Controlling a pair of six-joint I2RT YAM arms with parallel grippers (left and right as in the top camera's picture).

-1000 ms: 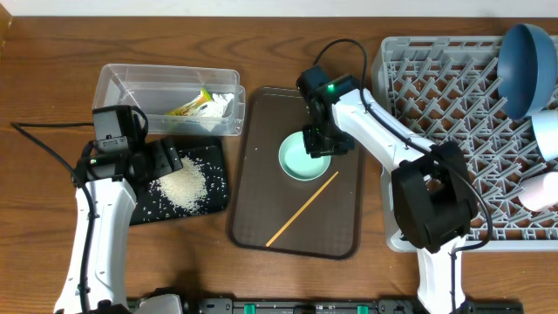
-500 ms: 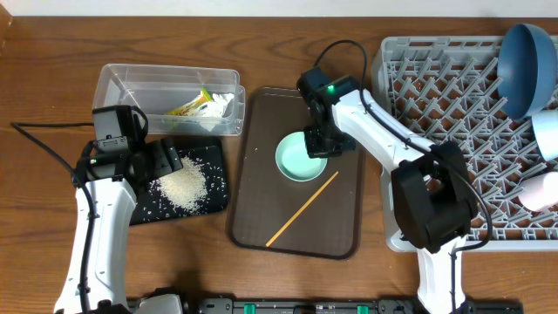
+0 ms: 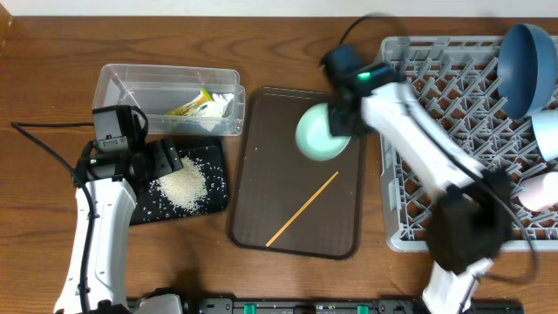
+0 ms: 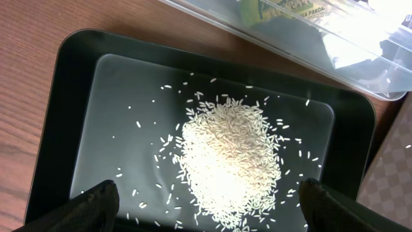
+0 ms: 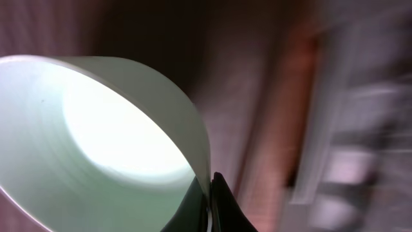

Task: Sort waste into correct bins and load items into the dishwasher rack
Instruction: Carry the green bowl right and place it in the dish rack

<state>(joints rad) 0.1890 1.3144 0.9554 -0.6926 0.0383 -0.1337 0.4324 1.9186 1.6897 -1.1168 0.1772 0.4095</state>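
Observation:
My right gripper is to let go of the pale mint bowl in the grey dishwasher rack's far half (image 3: pixel 448 104), toward the brown tray.
My right gripper (image 3: pixel 338 122) is shut on the rim of the pale mint bowl (image 3: pixel 319 135) and holds it tilted above the brown tray's far right part, beside the grey dishwasher rack (image 3: pixel 436 157). The right wrist view shows the fingers (image 5: pixel 209 203) pinching the bowl's rim (image 5: pixel 129 129). The thin wooden stick (image 3: pixel 302 209) lies on the tray. My left gripper (image 4: pixel 206 206) is open over the rice heap (image 4: pixel 228 154) in the black bin (image 3: pixel 179 185). The clear tub (image 3: pixel 166 98) holds the snack wrapper (image 3: pixel 190 107) and white tissue (image 3: pixel 222 103). The dark blue bowl (image 3: pixel 527 65) stands in the rack.
The flat brown tray (image 3: pixel 261 201) lies between the bins and the rack. White items (image 3: pixel 545 187) sit at the rack's right edge, partly cut off. Bare wooden table lies at the left and front.
My right gripper has lifted the mint bowl off the tray and swung it up and right toward the rack. The left arm has not moved.

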